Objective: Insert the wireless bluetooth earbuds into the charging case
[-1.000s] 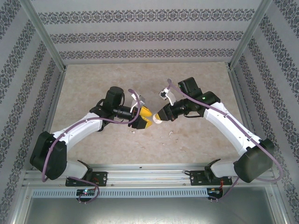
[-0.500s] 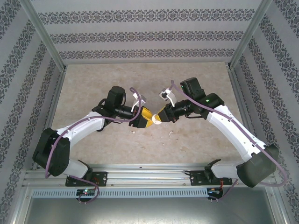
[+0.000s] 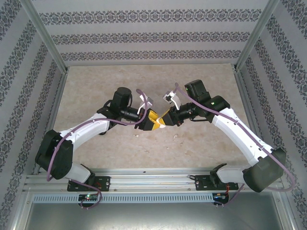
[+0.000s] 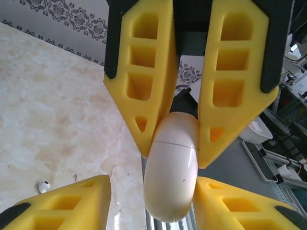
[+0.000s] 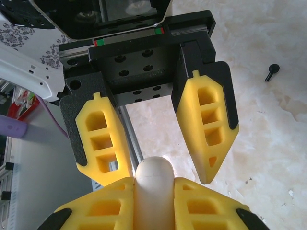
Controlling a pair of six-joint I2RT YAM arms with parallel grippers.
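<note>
The charging case is pinched by my right gripper across its lid seam, so next my left gripper takes hold of the case's loose end (image 4: 168,206) before my right gripper opens.
The white, closed charging case (image 5: 153,191) is held in the air above the table's middle, with my right gripper (image 5: 153,184) shut on it. My left gripper (image 4: 152,191) faces it nose to nose and stands open around the case's (image 4: 171,167) free end. One of its fingers (image 4: 240,206) lies against the case and the other (image 4: 62,206) stands a little apart. Seen from above, the two grippers (image 3: 152,120) (image 3: 165,120) meet at the centre. A whitish earbud (image 4: 44,186) and a black one (image 5: 272,71) lie on the table.
The marble-look table (image 3: 96,91) has patterned walls on three sides and a metal rail (image 3: 153,179) at the near edge. Two small pale specks (image 3: 138,134) (image 3: 175,137) lie on the table just in front of the grippers.
My left gripper has moved right until it reaches the case, and its jaws have narrowed around it. The right gripper shifted slightly left with the case, then held still.
</note>
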